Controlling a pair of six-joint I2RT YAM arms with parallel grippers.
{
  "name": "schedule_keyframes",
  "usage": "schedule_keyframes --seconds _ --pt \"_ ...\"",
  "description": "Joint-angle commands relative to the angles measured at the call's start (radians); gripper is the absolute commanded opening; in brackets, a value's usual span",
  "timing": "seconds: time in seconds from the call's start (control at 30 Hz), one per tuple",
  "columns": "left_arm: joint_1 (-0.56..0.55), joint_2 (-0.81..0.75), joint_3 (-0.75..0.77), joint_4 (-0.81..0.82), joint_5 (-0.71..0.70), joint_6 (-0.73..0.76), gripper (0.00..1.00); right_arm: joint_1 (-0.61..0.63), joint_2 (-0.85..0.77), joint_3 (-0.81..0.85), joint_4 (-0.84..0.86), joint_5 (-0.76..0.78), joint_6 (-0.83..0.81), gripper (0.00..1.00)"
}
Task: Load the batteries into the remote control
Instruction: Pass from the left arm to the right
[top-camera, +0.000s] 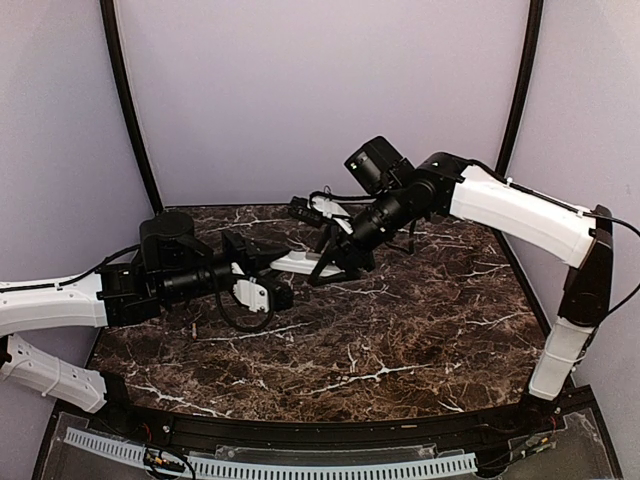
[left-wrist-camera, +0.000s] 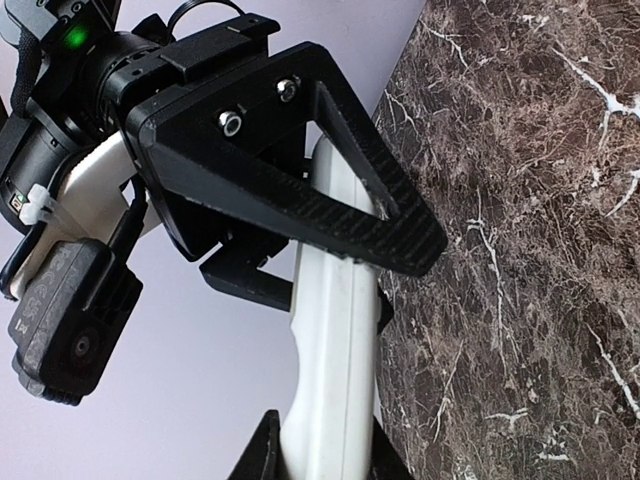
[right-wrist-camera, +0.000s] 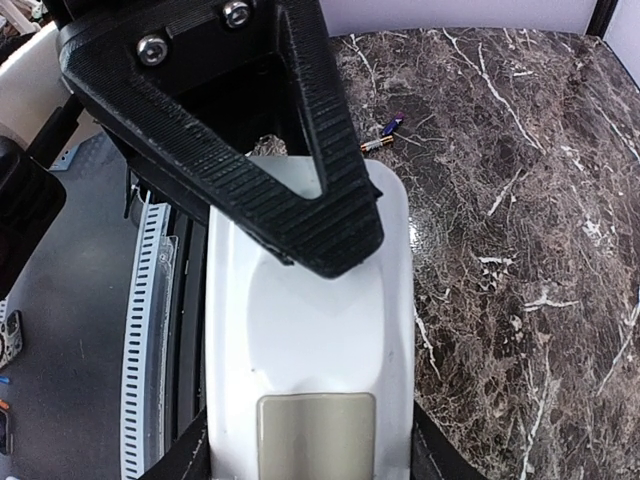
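Next, I set the white remote control, now held in the air, with my right gripper on the marble (top-camera: 335, 348), just beyond the bright white vein near the front.
The white remote control (top-camera: 298, 263) is held in the air above the marble table, gripped from both ends. My left gripper (left-wrist-camera: 325, 450) is shut on one end of it, and its narrow edge (left-wrist-camera: 335, 330) faces the left wrist camera. My right gripper (right-wrist-camera: 312, 462) is shut on the other end. In the right wrist view the remote's smooth side (right-wrist-camera: 310, 320) faces the camera, with a flat grey-beige rectangular piece (right-wrist-camera: 315, 435) set in it. One small battery (right-wrist-camera: 385, 135), orange with a dark end, lies on the table beyond the remote. Another battery, purple, lies beside it.
The dark marble table (top-camera: 400, 330) lies under both arms. A white perforated strip (top-camera: 300, 465) runs along the near edge, in front of the arm bases. Pale walls and black corner poles (top-camera: 125, 100) enclose the back and sides.
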Motion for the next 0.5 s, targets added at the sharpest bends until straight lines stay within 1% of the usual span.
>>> schedule_keyframes --seconds 0.0,0.07,0.13,0.17,0.2,0.23,0.27,0.3,0.37,0.4,0.47 --pt "-0.001 -0.016 -0.006 0.014 -0.018 -0.039 0.00 0.008 -0.015 0.014 0.026 0.001 0.004 0.25" --pt "-0.001 -0.012 0.004 0.000 -0.041 -0.069 0.01 0.008 -0.023 0.003 0.034 0.014 0.004 0.22" --pt "-0.001 -0.013 0.020 -0.034 -0.047 -0.125 0.21 0.008 -0.032 -0.012 0.045 0.039 0.003 0.18" --pt "-0.001 -0.013 0.038 -0.089 -0.045 -0.147 0.44 0.008 -0.036 -0.025 0.053 0.053 0.003 0.16" --pt "-0.001 -0.011 0.047 -0.119 -0.045 -0.194 0.55 0.008 -0.044 -0.031 0.062 0.060 0.003 0.15" --pt "-0.001 -0.011 0.058 -0.165 -0.046 -0.215 0.74 0.008 -0.055 -0.051 0.072 0.077 0.004 0.14" --pt "0.000 -0.009 0.061 -0.182 -0.049 -0.265 0.80 0.008 -0.065 -0.070 0.090 0.092 0.004 0.12" --pt "0.001 -0.011 0.065 -0.211 -0.050 -0.288 0.89 0.008 -0.078 -0.091 0.110 0.110 0.002 0.10" --pt "0.003 -0.019 0.073 -0.277 -0.036 -0.367 0.97 0.008 -0.108 -0.149 0.157 0.155 -0.003 0.11" --pt "0.013 -0.030 0.079 -0.303 -0.026 -0.426 0.98 0.008 -0.124 -0.183 0.187 0.180 -0.006 0.10" --pt "0.037 -0.052 0.099 -0.382 0.089 -0.515 0.99 0.008 -0.157 -0.267 0.248 0.228 -0.040 0.09"
